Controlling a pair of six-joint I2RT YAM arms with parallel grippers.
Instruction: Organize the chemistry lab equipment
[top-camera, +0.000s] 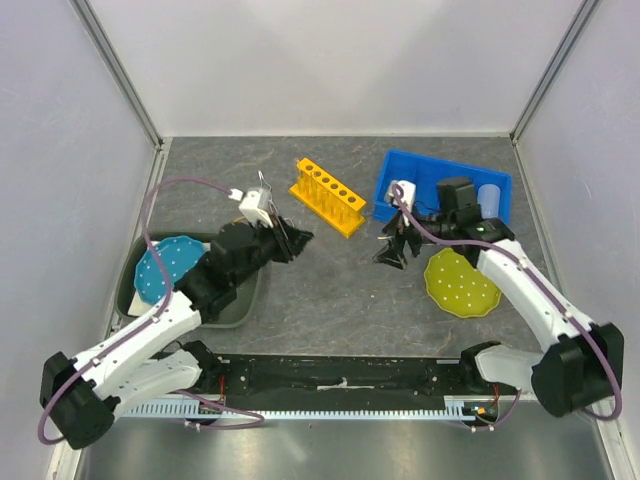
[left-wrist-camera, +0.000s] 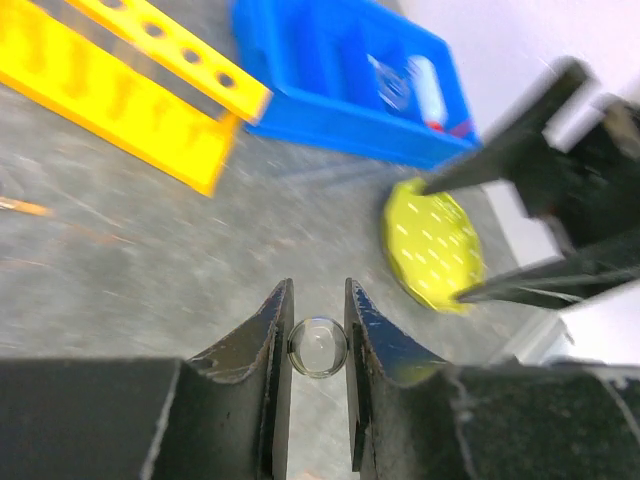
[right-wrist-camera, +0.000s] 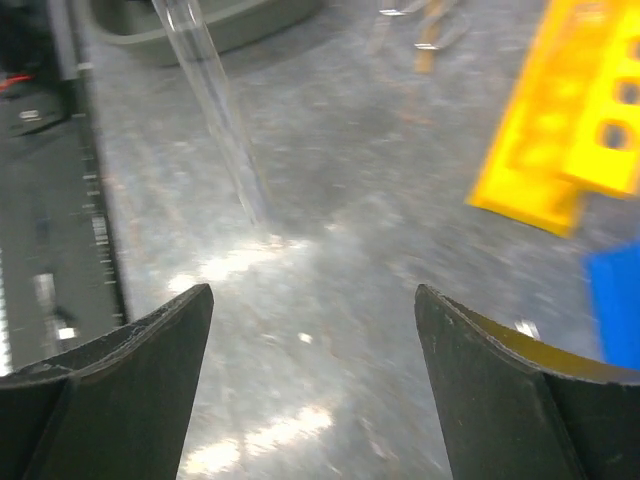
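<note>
The robot's left gripper should release the clear test tube in the far end of the yellow holed rack (top-camera: 312, 172), next to the metal tongs.
My left gripper (left-wrist-camera: 318, 290) is shut on a clear test tube (left-wrist-camera: 318, 347), whose round end shows between the jaws. In the right wrist view the same test tube (right-wrist-camera: 212, 105) slants down over the grey table. The left gripper (top-camera: 295, 238) hovers left of table centre. My right gripper (top-camera: 392, 250) stands open a little to its right, and nothing lies between its fingers (right-wrist-camera: 312, 300). The yellow holed rack (top-camera: 327, 196) lies behind both grippers. The white squeeze bottle (top-camera: 487, 197) rests in the blue bin (top-camera: 420, 170). Metal tongs (top-camera: 264, 186) lie left of the rack.
A yellow-green dotted plate (top-camera: 460, 282) lies under the right forearm. A blue dotted plate (top-camera: 165, 268) sits in a grey-green tray (top-camera: 243, 305) at the left. Grey walls close in the table on three sides.
</note>
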